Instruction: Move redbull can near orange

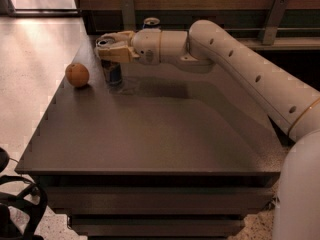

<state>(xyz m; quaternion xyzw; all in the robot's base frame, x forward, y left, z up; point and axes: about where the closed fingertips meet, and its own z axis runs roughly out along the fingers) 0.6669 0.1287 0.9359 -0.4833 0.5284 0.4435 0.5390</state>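
My gripper is going to let go of the redbull can on the dark table point(106, 85), next to the orange, on the side that faces my arm.
The orange point(77, 75) sits on the dark table point(160, 134) near its far left edge. The redbull can point(112, 70) stands upright just right of the orange, a small gap between them. Its silver top shows between the fingers. My gripper point(111, 49) reaches in from the right and is shut on the upper part of the can. The can's base is at or just above the table top; I cannot tell which.
A second can point(151, 22) stands at the table's far edge behind my wrist. The table's left edge runs close by the orange, with light floor beyond. A wooden wall with a rail lies behind. Black chair parts point(15, 209) show at the lower left.
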